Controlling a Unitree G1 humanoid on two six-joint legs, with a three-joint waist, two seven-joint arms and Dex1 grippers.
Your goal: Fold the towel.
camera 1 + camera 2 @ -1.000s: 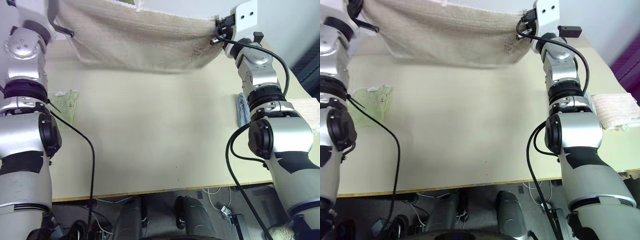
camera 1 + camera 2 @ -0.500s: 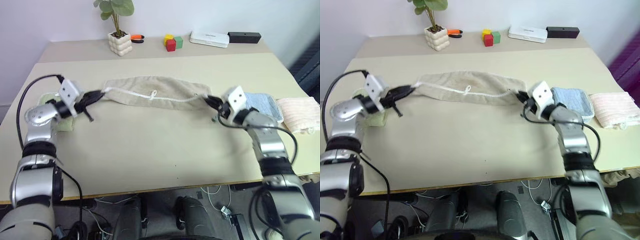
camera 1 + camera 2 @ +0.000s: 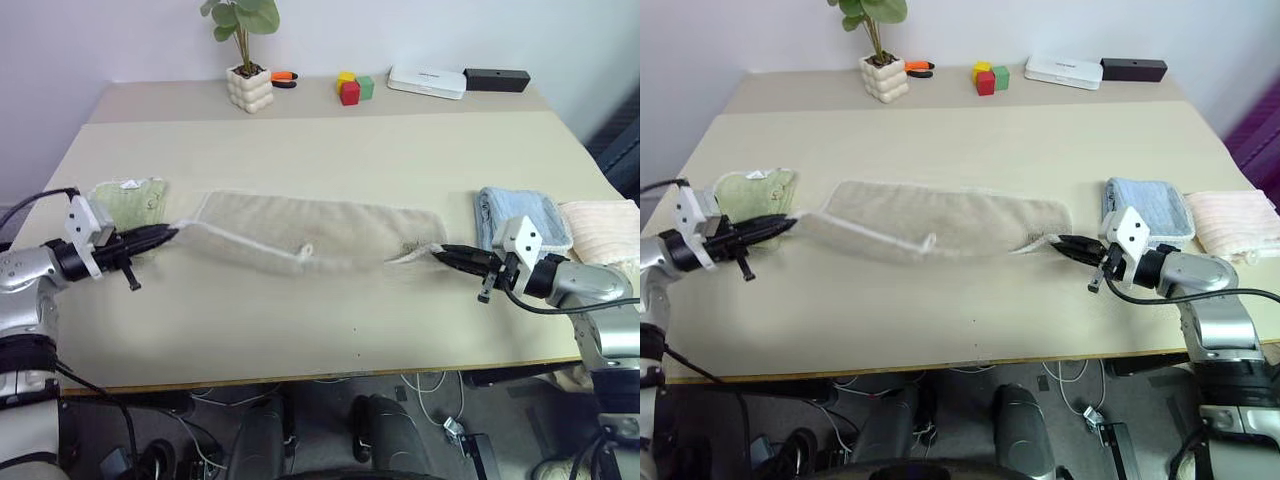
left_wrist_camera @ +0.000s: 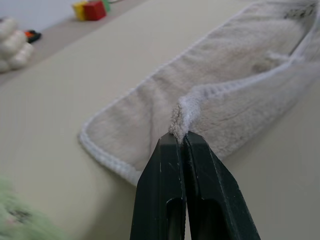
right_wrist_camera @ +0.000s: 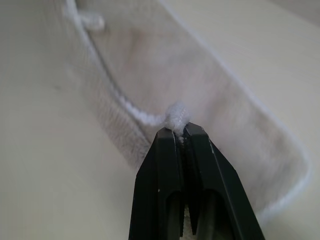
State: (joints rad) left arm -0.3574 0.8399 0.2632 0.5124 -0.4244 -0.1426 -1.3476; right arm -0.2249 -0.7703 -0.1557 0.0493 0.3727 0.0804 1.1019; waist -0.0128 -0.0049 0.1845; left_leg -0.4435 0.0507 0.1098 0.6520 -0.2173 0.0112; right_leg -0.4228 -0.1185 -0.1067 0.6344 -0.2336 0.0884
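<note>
The beige towel's held corner, now low over the table, will be released by my left gripper just inside its far corner (image 3: 214, 210) (image 4: 118, 136) nearest the light green towel.
The beige towel (image 3: 310, 232) lies on the table as a long strip, doubled over lengthwise, its white trim and small loop (image 3: 306, 249) along the near edge. My left gripper (image 3: 170, 234) is shut on the towel's left end, low over the table. My right gripper (image 3: 441, 251) is shut on the right end, just as low. In the left wrist view the black fingers (image 4: 167, 175) pinch a bunched corner of the towel (image 4: 225, 95). The right wrist view shows that gripper (image 5: 179, 131) nipping the white trim of the towel (image 5: 165, 65).
A light green towel (image 3: 130, 197) lies just behind my left gripper. A folded light blue towel (image 3: 520, 215) and a pale pink one (image 3: 605, 225) lie at the right. A potted plant (image 3: 250, 88), coloured blocks (image 3: 350, 88), a white box (image 3: 427, 81) and a black box (image 3: 497, 78) line the far edge.
Both grippers have come down from high up and back toward the near edge, bringing the towel from hanging in the air to lying stretched out on the table.
</note>
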